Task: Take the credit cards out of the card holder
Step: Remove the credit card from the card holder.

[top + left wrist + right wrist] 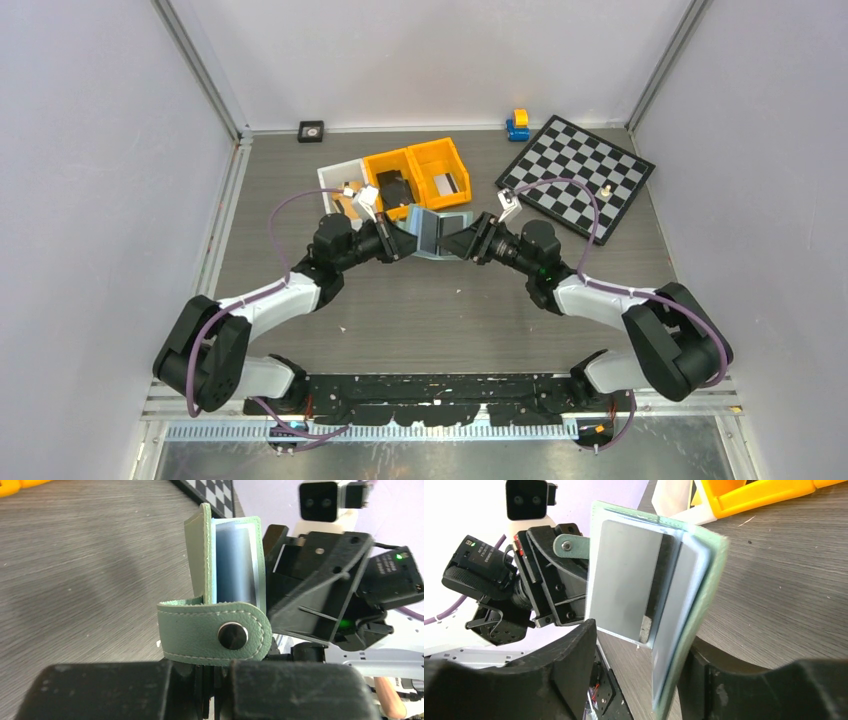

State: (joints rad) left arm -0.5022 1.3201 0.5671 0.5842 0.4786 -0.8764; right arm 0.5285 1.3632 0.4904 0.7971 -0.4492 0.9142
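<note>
I need to open my right gripper wider, pinch the flap with its sleeves (670, 667) and spread it open, as the card holder's free flap stands half shut beside the grey credit card.
The pale green card holder (430, 232) hangs open in the air above the middle of the table, between both arms. My left gripper (217, 672) is shut on its lower edge, just under the snap strap (232, 635). Light-blue sleeves (235, 565) show between the flaps. In the right wrist view a grey credit card (624, 580) sits in the left inner sleeve. My right gripper (649, 665) stands open around the holder's right flap (689, 630). That flap lies near the right finger (734, 680) and well apart from the left finger (569, 660).
Two yellow bins (420, 175) and a white bin (340, 185) stand just behind the holder; one yellow bin holds a pale card-like piece (450, 183). A checkerboard (580, 175) lies at the back right, a small blue-and-yellow toy (517, 124) beside it.
</note>
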